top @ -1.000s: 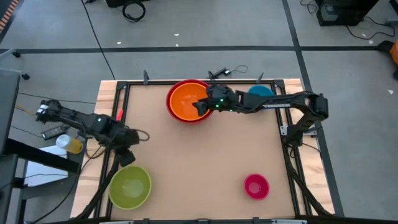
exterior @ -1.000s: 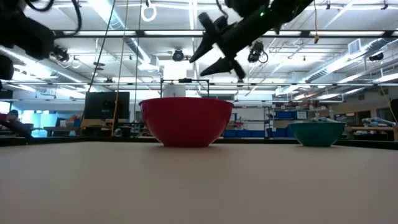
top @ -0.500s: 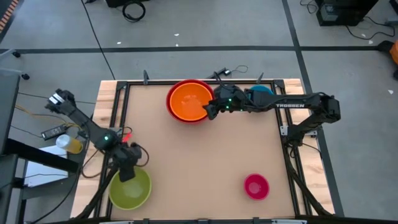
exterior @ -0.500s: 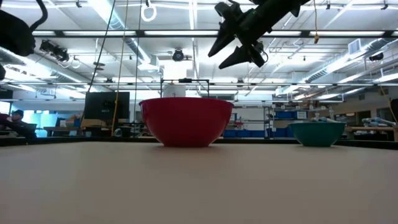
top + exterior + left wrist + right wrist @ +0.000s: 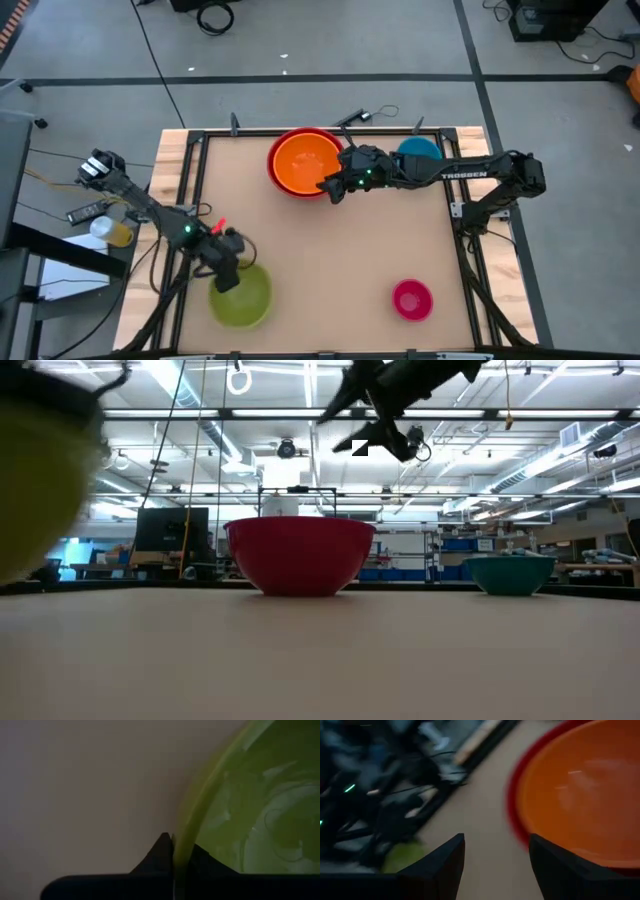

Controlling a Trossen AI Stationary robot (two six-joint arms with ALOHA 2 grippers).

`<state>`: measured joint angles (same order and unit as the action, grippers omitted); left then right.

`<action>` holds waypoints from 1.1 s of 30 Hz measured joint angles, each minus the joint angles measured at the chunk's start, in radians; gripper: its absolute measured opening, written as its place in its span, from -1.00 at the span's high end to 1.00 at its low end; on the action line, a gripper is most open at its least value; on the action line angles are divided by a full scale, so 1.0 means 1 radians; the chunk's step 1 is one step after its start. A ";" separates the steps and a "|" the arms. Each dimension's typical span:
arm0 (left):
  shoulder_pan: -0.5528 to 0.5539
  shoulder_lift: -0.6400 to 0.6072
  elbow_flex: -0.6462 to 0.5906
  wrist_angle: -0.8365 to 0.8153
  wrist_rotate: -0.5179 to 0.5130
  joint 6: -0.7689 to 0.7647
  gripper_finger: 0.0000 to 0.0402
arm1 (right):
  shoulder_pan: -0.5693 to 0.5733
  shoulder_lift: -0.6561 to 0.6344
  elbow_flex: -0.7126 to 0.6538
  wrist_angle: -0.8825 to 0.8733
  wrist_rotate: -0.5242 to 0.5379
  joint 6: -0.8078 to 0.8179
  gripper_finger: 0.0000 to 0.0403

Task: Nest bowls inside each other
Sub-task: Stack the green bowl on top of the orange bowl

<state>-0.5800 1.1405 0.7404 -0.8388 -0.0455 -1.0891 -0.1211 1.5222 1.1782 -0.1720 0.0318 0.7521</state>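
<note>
Next, my left gripper should pass the yellow-green bowl to my right gripper, which will bring it to the orange bowl [image 5: 309, 162] sitting in the red bowl. The yellow-green bowl is at the table's near side.
The yellow-green bowl [image 5: 245, 297] is at the table's near left, with my left gripper [image 5: 228, 272] shut on its rim; the low view shows it as a blur [image 5: 40, 480] above the table top. The orange bowl [image 5: 305, 160] sits nested in the red bowl [image 5: 272, 168] at the far middle. My right gripper [image 5: 325, 187] hangs open above their near right rim, touching nothing. The blue bowl [image 5: 420, 148] stands at the far right, partly under the right arm. The pink bowl [image 5: 412, 299] stands at the near right. My left gripper pinches the yellow-green bowl's rim [image 5: 186, 840] on its far left side, one finger [image 5: 159, 851] outside the wall and one [image 5: 202, 859] inside. The fingers come steeply from above. The bowl hangs from the hold, lifted clear of the table.
The table's middle [image 5: 330, 250] is bare board. A dark frame rail [image 5: 190, 190] runs along the left edge and another [image 5: 450, 200] along the right. A yellow cup [image 5: 117, 233] and cables lie off the table to the left.
My left gripper has swung toward the near edge onto the yellow-green bowl, shut on its rim, and carried it a little toward the table's right, lifted off the board. My right gripper has risen above the red and orange bowls, staying open.
</note>
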 joint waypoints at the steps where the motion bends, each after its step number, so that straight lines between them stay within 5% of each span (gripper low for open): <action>1: 0.029 -0.011 0.030 -0.019 -0.041 0.000 0.95 | 0.006 0.006 0.000 0.029 -0.039 0.000 -0.11; 4: 0.140 -0.021 0.116 -0.138 -0.174 0.005 0.96 | 0.039 0.016 0.000 0.138 -0.121 -0.082 -0.11; 6: 0.226 -0.020 0.164 -0.159 -0.221 0.036 0.96 | 0.080 0.014 0.001 0.198 -0.080 -0.161 -0.11; 13: 0.443 0.039 0.293 -0.143 -0.227 0.205 0.97 | 0.159 0.023 0.001 0.194 0.032 -0.304 -0.11; 26: 0.537 0.226 0.505 -0.086 -0.258 0.424 0.96 | 0.161 0.031 0.000 0.023 0.228 -0.320 -0.10; 30: 0.552 0.246 0.540 -0.088 -0.278 0.437 0.95 | 0.136 0.028 0.003 -0.015 0.168 -0.309 0.09; 33: 0.563 0.244 0.550 -0.083 -0.271 0.466 0.92 | 0.123 0.028 0.002 -0.030 0.166 -0.310 0.48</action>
<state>-0.0174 1.3846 1.2903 -0.9215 -0.3168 -0.6228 0.0022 1.5501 1.1801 -0.2022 0.1974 0.4426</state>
